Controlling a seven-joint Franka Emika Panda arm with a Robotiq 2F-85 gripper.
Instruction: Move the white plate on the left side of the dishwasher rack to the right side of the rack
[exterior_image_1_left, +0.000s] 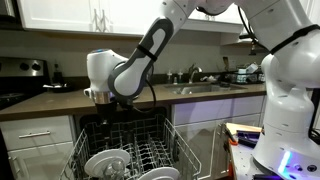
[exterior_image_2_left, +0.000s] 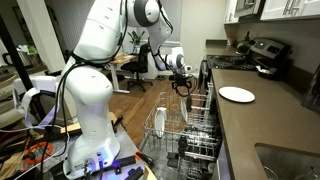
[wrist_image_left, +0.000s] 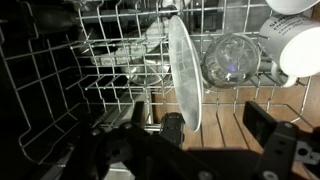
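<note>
The robot's gripper should next go down to the white plate's upper rim (exterior_image_1_left: 101, 153) (wrist_image_left: 193, 112), beside the clear glass in the dishwasher rack, and close there.
In the wrist view the white plate (wrist_image_left: 182, 65) stands on edge among the tines of the dishwasher rack (wrist_image_left: 110, 60). My gripper (wrist_image_left: 215, 122) is open. The plate's upper rim lies below the gap between the two fingers, about midway, and touches neither. In both exterior views the gripper (exterior_image_1_left: 104, 99) (exterior_image_2_left: 183, 87) hangs just above the pulled-out rack (exterior_image_1_left: 135, 140) (exterior_image_2_left: 190, 125), near its left side. The plate below it is easy to make out there.
A clear glass (wrist_image_left: 230, 58) and a white dish (wrist_image_left: 300, 45) sit in the rack right of the plate. Other pale dishes (exterior_image_1_left: 105, 160) lie at the rack's front. A flat white plate (exterior_image_2_left: 237, 94) rests on the counter. The open dishwasher door lies below.
</note>
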